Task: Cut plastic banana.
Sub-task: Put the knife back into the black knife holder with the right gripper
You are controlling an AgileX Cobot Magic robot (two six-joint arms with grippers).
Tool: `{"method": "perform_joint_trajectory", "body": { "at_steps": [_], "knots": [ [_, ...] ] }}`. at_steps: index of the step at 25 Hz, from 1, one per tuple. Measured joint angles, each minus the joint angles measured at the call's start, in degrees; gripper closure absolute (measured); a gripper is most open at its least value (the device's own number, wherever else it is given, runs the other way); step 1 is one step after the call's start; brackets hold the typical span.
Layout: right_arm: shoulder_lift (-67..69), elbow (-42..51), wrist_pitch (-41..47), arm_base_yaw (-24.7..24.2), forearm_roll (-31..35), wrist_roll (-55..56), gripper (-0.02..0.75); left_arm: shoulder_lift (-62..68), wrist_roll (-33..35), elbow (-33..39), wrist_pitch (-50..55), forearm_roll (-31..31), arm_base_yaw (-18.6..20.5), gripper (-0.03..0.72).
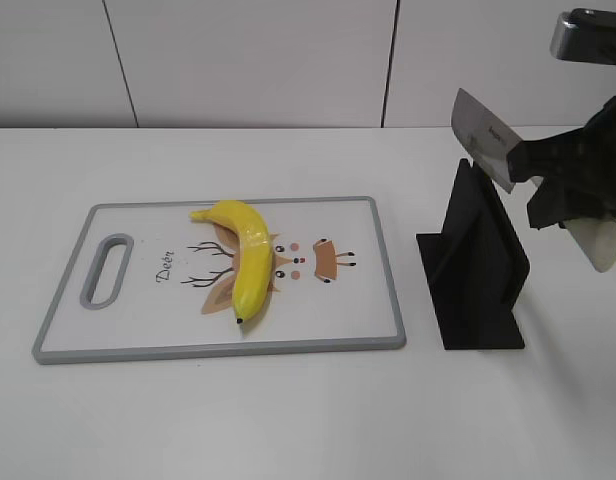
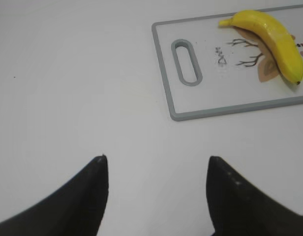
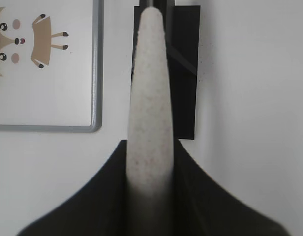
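Note:
My right gripper is going to release the knife in the slanted top of the black knife stand point(image 1: 502, 218) point(image 3: 156, 14).
The plastic banana point(image 1: 250, 262) is glossy yellow and curved. It lies whole on the white, grey-rimmed cutting board point(image 1: 138, 322), over its deer drawing. It also shows in the left wrist view point(image 2: 277, 39), at the board's point(image 2: 191, 105) far side. My right gripper point(image 1: 558, 180) is shut on a knife's cream handle point(image 3: 150, 98). It holds the knife's blade point(image 1: 483, 135) tilted up and to the left in the air above the black knife stand point(image 1: 478, 270), right of the board. My left gripper point(image 2: 155, 160) is open and empty over bare table, left of the board's handle slot.
The black stand point(image 3: 183, 73) lies under the held knife's blade, just right of the board's corner point(image 3: 95, 125). White table surrounds the board. A white panelled wall point(image 1: 248, 60) runs along the table's back.

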Motion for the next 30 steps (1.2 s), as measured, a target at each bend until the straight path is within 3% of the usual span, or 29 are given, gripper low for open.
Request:
{"method": "perform_joint_trajectory", "body": {
  "at_steps": [6, 30],
  "knots": [
    [0.13, 0.0, -0.28, 0.0, 0.0, 0.55, 0.568, -7.82, 0.0, 0.01, 0.42, 0.23, 0.0, 0.097],
    [6.07, 0.0, 0.21, -0.07, -0.34, 1.47, 0.568, -7.92, 0.0, 0.01, 0.47, 0.34, 0.0, 0.109]
  ]
}}
